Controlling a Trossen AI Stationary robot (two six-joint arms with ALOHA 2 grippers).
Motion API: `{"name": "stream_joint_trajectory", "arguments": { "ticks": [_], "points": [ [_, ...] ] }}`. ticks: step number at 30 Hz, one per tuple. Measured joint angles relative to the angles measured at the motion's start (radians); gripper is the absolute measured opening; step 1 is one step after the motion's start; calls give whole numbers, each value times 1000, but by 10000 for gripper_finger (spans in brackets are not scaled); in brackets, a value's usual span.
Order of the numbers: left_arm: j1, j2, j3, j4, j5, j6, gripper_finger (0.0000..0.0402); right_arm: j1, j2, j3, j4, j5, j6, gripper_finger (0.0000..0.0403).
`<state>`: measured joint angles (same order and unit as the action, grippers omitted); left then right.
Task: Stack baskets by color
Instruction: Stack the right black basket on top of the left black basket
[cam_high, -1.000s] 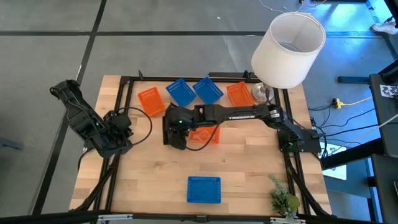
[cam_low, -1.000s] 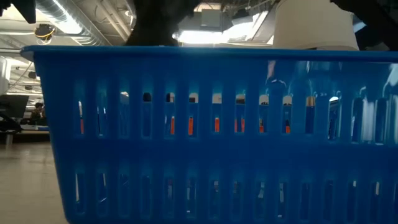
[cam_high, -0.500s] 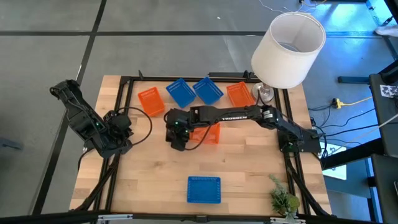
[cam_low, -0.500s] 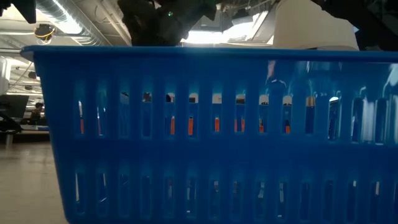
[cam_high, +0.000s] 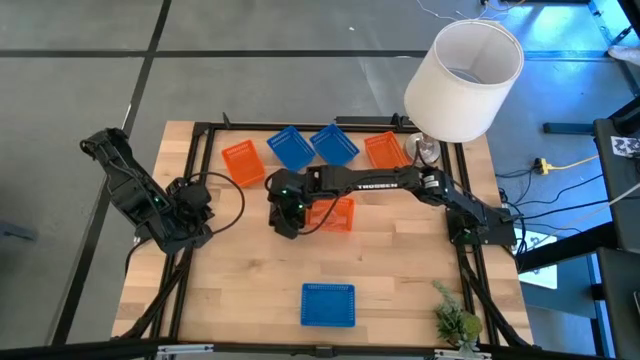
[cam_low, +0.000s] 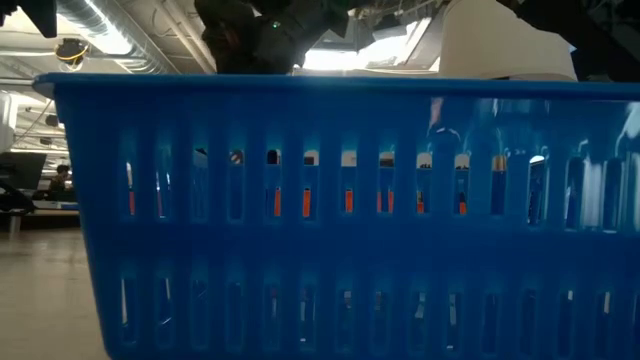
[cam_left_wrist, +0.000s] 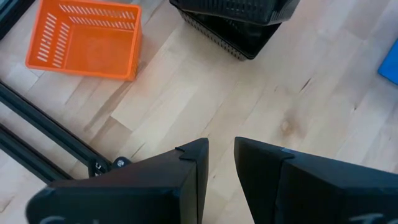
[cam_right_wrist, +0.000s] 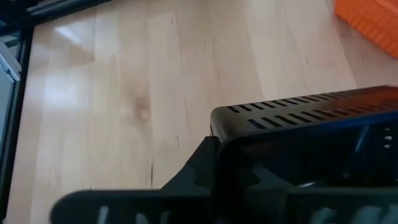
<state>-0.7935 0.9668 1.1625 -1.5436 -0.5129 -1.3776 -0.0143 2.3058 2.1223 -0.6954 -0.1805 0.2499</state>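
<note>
My right gripper is to put the black basket down inside the other black basket (cam_high: 291, 199) beside the middle orange basket.
My right gripper (cam_high: 285, 212) reaches to the table's middle and is shut on a black basket (cam_right_wrist: 298, 107). In the left wrist view that black basket (cam_left_wrist: 233, 7) sits on top of a second black one (cam_left_wrist: 231, 36). An orange basket (cam_high: 332, 213) lies just to their right. Along the far edge stand an orange basket (cam_high: 240, 163), two blue ones (cam_high: 290, 147) (cam_high: 335, 144) and another orange one (cam_high: 385, 151). A lone blue basket (cam_high: 328, 304) rests near the front edge. My left gripper (cam_left_wrist: 221, 146) waits open at the left, above bare wood. My right gripper holds the upper black basket by its slotted side wall (cam_right_wrist: 249, 121), near a corner. The fingers come slanting down from the table's right side. The gripper's own body hides the exact place of contact. The basket is held tilted over the lower black basket.
A large white lampshade (cam_high: 465, 78) stands over the far right corner, with a small plant (cam_high: 452, 318) at the near right. A black frame (cam_high: 205, 160) borders the work area. The low view is filled by the front blue basket (cam_low: 340, 220).
My right gripper has sunk a little with the black basket, drifted slightly toward the far edge and rolled a bit at the wrist. The black basket has come lower onto the other black one.
</note>
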Motion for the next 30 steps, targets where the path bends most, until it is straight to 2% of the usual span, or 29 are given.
{"name": "stream_joint_trajectory", "arguments": {
  "ticks": [4, 9, 12, 22, 30],
  "points": [
    [0, 0, 0, 0, 0, 0, 69, 0, 0, 7, -6, 14, -23, 2],
    [0, 0, 0, 0, 0, 1, 69, 11, 0, 134, -150, 129, -95, 2],
    [0, 0, 0, -2, 0, 1, 69, 13, 0, 213, -255, 161, -100, 1],
    [0, 0, 0, -11, -24, 1, 69, -5, 42, 214, -273, 139, -53, 1],
    [0, 0, 1, -12, -24, 0, 69, -30, 51, 214, -280, 134, -44, 18]
  ]
}}
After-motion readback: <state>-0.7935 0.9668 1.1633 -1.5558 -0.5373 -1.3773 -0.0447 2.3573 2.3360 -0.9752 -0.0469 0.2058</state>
